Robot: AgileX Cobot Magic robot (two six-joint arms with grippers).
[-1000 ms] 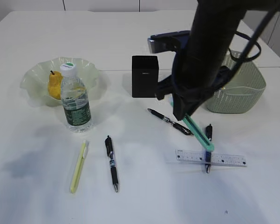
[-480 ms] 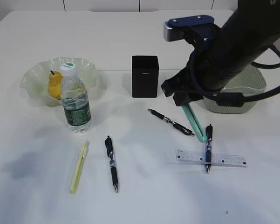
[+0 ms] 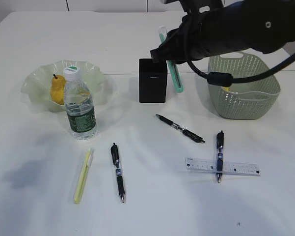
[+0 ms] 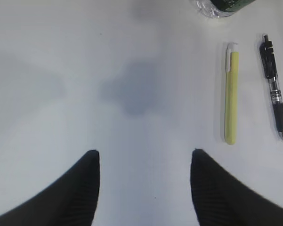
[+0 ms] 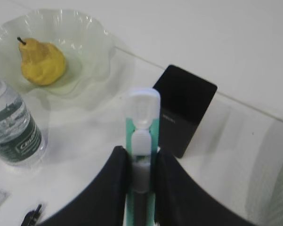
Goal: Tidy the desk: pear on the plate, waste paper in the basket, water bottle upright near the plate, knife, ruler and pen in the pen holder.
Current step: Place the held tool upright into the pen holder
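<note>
Next, my right gripper lets go of the teal knife inside the black pen holder's open top (image 3: 146, 68) (image 5: 173, 94), leaning toward the side of the plate.
My right gripper (image 3: 170, 53) (image 5: 140, 151) is shut on a teal knife (image 3: 176, 78) (image 5: 142, 106) with a white slider. The knife hangs nearly upright in the air, just right of the black pen holder (image 3: 152, 81) (image 5: 186, 108). A yellow pear (image 3: 58, 89) (image 5: 41, 61) lies on the pale green plate (image 3: 39, 81) (image 5: 96, 33). The water bottle (image 3: 79, 105) (image 5: 12, 127) stands upright in front of the plate. The clear ruler (image 3: 240, 168) lies at front right on top of a pen (image 3: 219, 155). My left gripper (image 4: 143, 153) is open over bare table. No waste paper shows clearly.
Two more pens (image 3: 179, 128) (image 3: 118, 172) lie on the table, and one pen (image 4: 275, 89) shows in the left wrist view. A yellow-green stick with a white end (image 3: 82, 177) (image 4: 231, 94) lies front left. The green basket (image 3: 245, 101) stands at right.
My right arm has swung up and to the left with the knife, from over the ruler to beside the pen holder. The knife turned from slanted to nearly upright. The left gripper stayed still.
</note>
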